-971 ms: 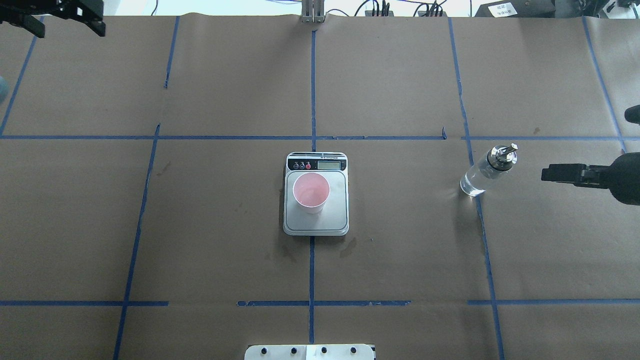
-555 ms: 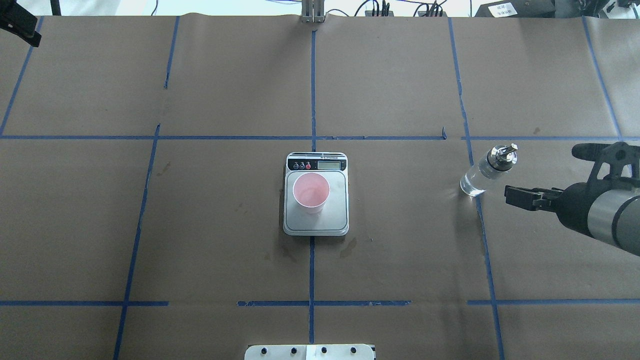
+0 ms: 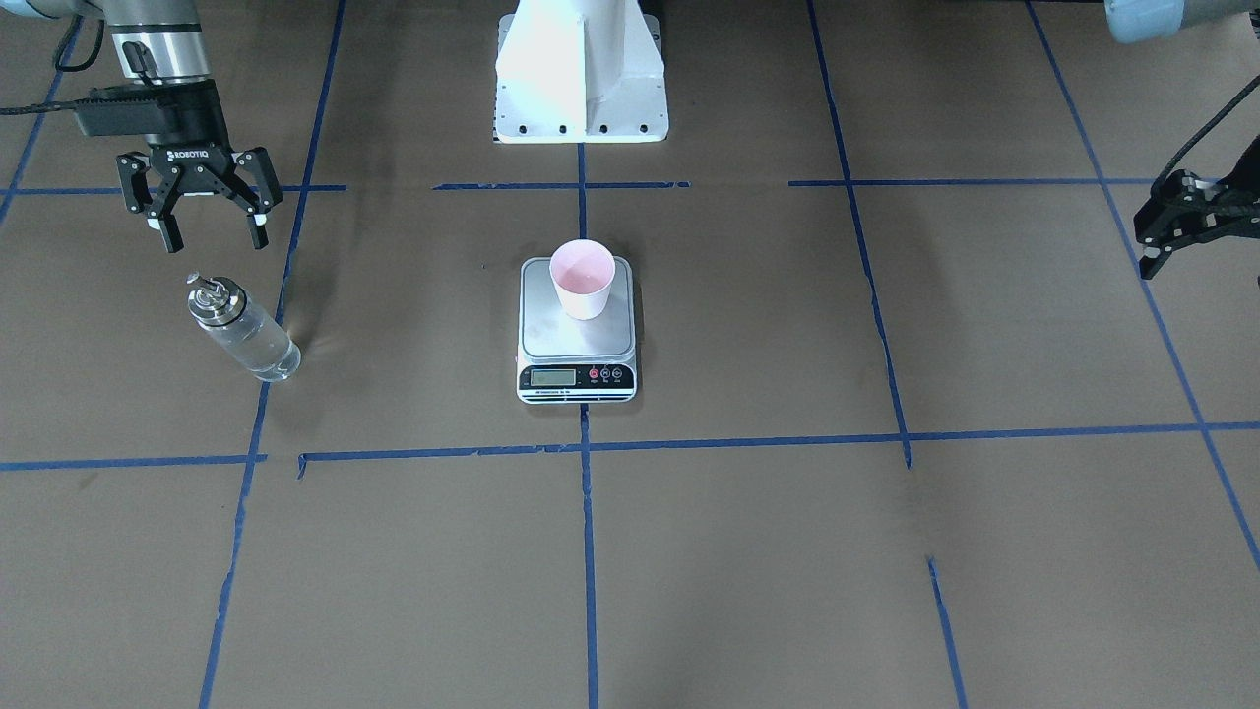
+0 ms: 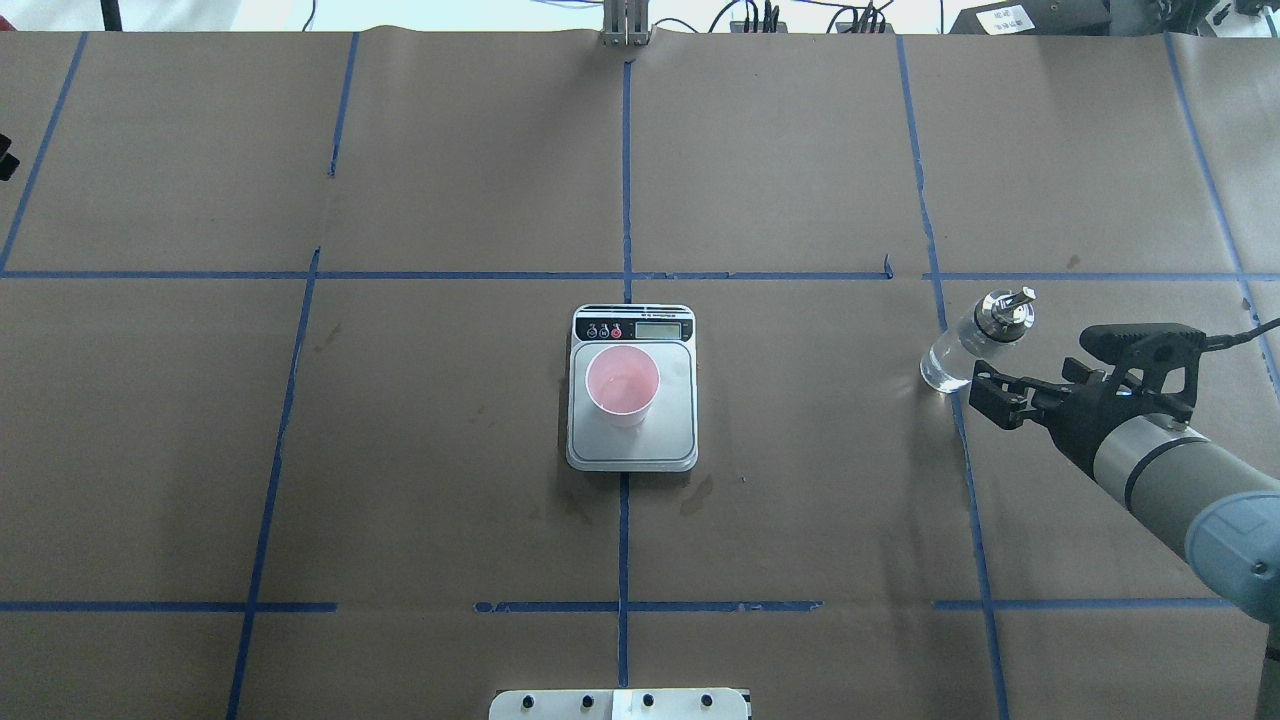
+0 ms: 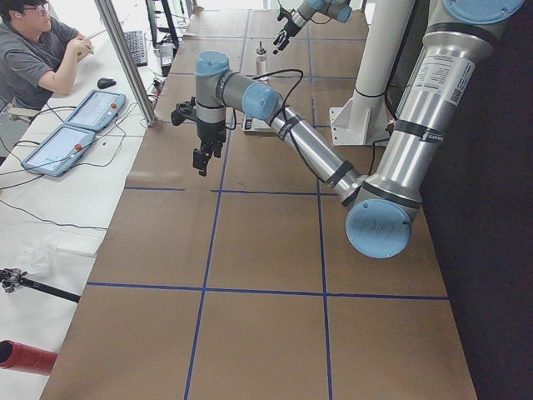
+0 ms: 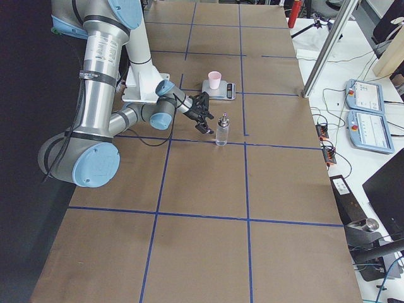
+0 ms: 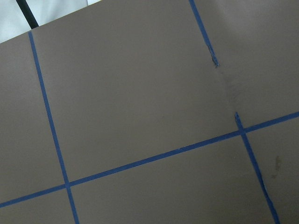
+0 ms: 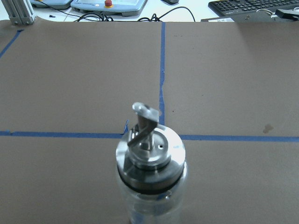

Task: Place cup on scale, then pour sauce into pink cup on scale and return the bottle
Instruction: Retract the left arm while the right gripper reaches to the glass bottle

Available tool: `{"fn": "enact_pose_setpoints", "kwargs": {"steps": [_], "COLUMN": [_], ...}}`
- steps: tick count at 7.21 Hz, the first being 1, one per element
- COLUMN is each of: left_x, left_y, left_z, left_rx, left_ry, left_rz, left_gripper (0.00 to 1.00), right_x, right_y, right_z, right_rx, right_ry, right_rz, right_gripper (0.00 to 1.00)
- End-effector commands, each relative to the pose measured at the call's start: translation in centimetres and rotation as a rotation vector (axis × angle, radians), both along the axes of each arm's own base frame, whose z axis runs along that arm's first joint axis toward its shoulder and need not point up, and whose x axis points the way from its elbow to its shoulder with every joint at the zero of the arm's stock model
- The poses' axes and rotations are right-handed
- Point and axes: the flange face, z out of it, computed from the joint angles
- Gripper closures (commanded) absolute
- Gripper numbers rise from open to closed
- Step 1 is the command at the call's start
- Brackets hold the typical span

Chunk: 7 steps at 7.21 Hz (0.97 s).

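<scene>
I need to next move my right gripper to the clear glass bottle and close it on the bottle's body [image 3: 249, 339] [image 8: 154, 204] below its silver cap.
The pink cup [image 4: 622, 383] stands upright on the steel scale [image 4: 634, 447] at the table's middle; both also show in the front view, cup [image 3: 581, 279] on scale [image 3: 576, 343]. The clear glass bottle [image 4: 968, 345] with a silver cap stands upright at the right and holds clear sauce. It also shows in the front view [image 3: 241, 330] and fills the lower middle of the right wrist view [image 8: 149, 179]. My right gripper [image 3: 215, 239] is open and empty, just on the robot's side of the bottle, not touching it. My left gripper [image 3: 1160, 248] is open and empty, far off at the left edge.
Brown paper with blue tape lines covers the table [image 4: 450, 180]. The robot's white base plate [image 3: 581, 89] sits behind the scale. The left wrist view shows only paper and tape [image 7: 140, 161]. An operator [image 5: 37, 54] sits beyond the table's far side.
My right arm has swung in from the right edge and come close to the bottle. My left arm has drawn back, nearly out of the overhead view. Cup, scale and bottle have not moved.
</scene>
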Motion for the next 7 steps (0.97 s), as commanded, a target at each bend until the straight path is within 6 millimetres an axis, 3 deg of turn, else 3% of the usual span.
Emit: {"fn": "enact_pose_setpoints", "kwargs": {"steps": [1,3,5,7], "left_x": [-0.5,-0.5,-0.4,-0.4], "left_y": [1.6,1.5,1.4,1.3], "left_z": [3.8,3.9,4.0,4.1], "left_rx": [0.059,0.059,0.055,0.054], "left_ry": [0.015,0.015,0.015,0.014], "left_rz": [0.005,0.005,0.004,0.004], "left_gripper": [0.00,0.00,0.00,0.00], "right_x": [-1.6,-3.1,-5.9,-6.4], "right_y": [-0.6,-0.4,-1.1,-1.3], "right_z": [2.3,1.8,2.6,2.9], "right_rx": [0.049,0.063,0.086,0.086], "right_ry": [0.026,0.017,0.036,0.043], "right_rz": [0.019,0.015,0.040,0.038], "right_gripper": [0.00,0.00,0.00,0.00]}}
